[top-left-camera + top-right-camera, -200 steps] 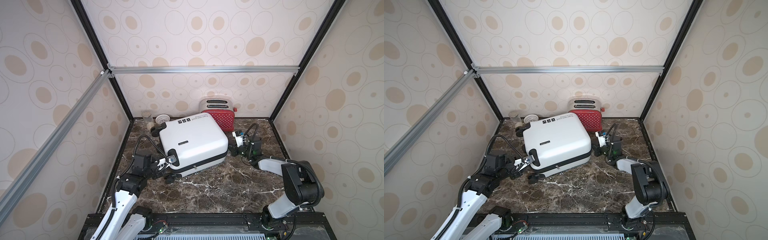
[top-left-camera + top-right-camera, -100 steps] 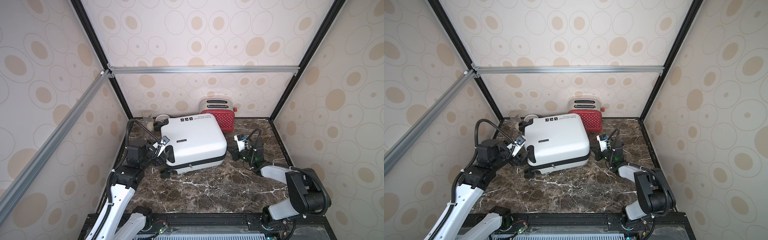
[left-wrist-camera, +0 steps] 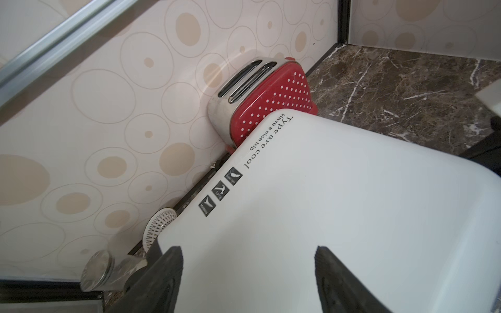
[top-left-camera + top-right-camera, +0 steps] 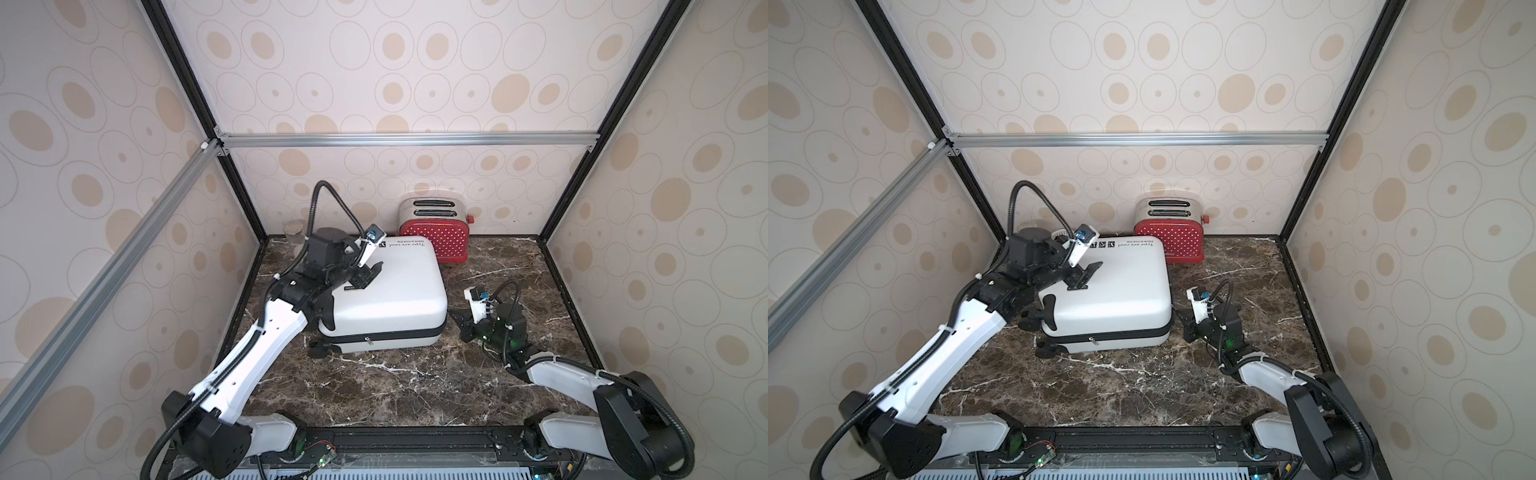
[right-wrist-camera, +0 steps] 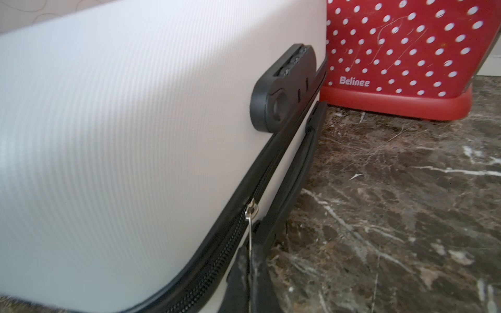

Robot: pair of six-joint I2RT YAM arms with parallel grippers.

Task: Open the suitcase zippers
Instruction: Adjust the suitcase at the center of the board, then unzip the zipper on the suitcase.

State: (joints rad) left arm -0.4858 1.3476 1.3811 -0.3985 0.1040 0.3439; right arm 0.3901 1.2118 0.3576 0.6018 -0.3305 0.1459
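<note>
My right gripper should open and take the tab close to the slider (image 5: 251, 212) before pulling along the seam, as it holds the silver pull tab by its tip.
The white suitcase (image 4: 395, 291) (image 4: 1117, 295) lies flat on the marble table, left of middle. The zippers' black band (image 4: 395, 332) (image 4: 1121, 335) runs round its seam, and one silver pull tab (image 4: 367, 340) hangs on the front side. My left gripper (image 4: 368, 274) (image 4: 1086, 274) (image 3: 248, 252) hovers open over the case's top (image 3: 339, 211), holding nothing. At the right front corner my right gripper (image 4: 455, 318) (image 4: 1181, 316) (image 5: 250, 261) is shut on a second silver pull tab (image 5: 250, 226) beside the white shell (image 5: 135, 130).
A red polka-dot toaster (image 4: 432, 237) (image 4: 1169, 239) (image 3: 273, 100) (image 5: 393, 54) stands against the back wall, touching the case's far right corner. A glass (image 4: 293, 235) (image 3: 97, 271) and a white strainer (image 3: 160, 225) sit in the back left corner. A black combination lock (image 5: 284, 89) sits on the case's side.
My left gripper has opened, left the case's wheel side and risen over its top. The suitcase has turned squarer. The right gripper stays shut at the corner.
</note>
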